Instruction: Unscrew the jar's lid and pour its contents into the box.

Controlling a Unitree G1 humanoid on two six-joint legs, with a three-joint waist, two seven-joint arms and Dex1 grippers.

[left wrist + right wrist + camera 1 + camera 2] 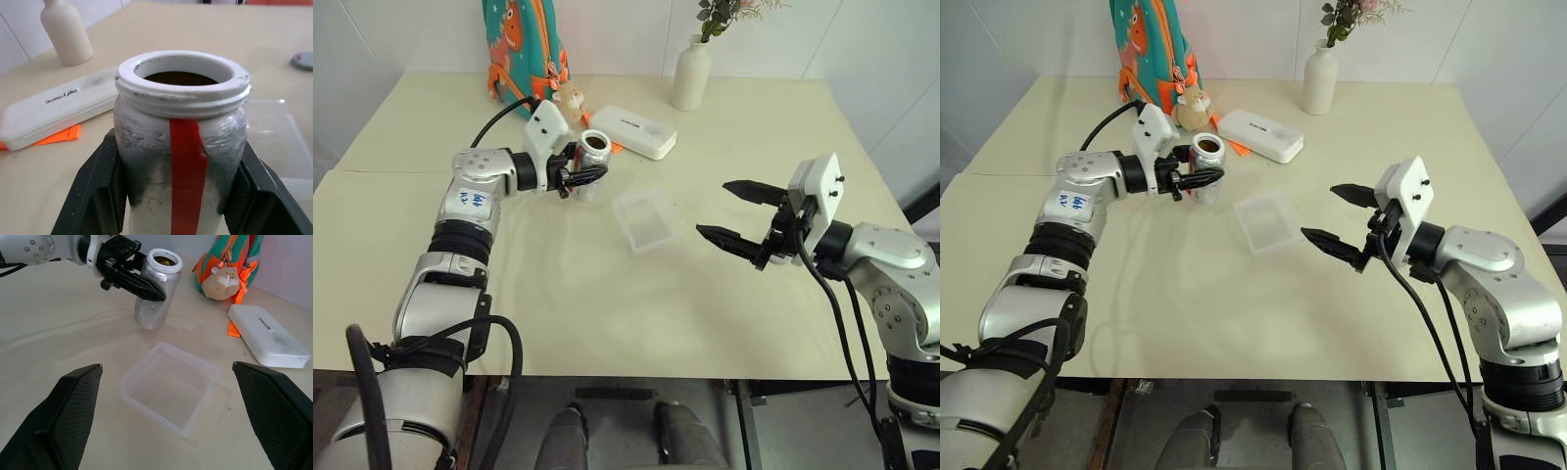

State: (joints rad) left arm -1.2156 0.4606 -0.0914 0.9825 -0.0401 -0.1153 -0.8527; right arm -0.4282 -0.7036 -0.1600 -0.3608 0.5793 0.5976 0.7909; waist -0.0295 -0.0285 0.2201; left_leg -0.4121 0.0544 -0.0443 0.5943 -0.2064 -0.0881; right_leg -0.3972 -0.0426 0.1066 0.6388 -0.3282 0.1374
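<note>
I need to let go of the jar with my left gripper on the bare table (482,216) in front of the backpack, well away from the box.
The jar (594,157), silver-walled with a red stripe, has its white mouth open and leans slightly at the table's back left. My left gripper (586,175) is shut on it, black fingers (93,196) pressing both sides. Something dark brown, the contents (181,77), shows inside the mouth. The box (644,217), a shallow clear tray, lies on the table just right of the jar. A grey round lid (303,59) rests on the table beyond the box in the left wrist view. My right gripper (713,209) hovers open and empty to the right of the box, pointing at it.
A white oblong case (632,131) and an orange scrap (615,147) lie behind the jar. A white vase (691,73) with flowers stands at the back. A colourful backpack (524,44) with a plush toy (570,98) leans against the wall.
</note>
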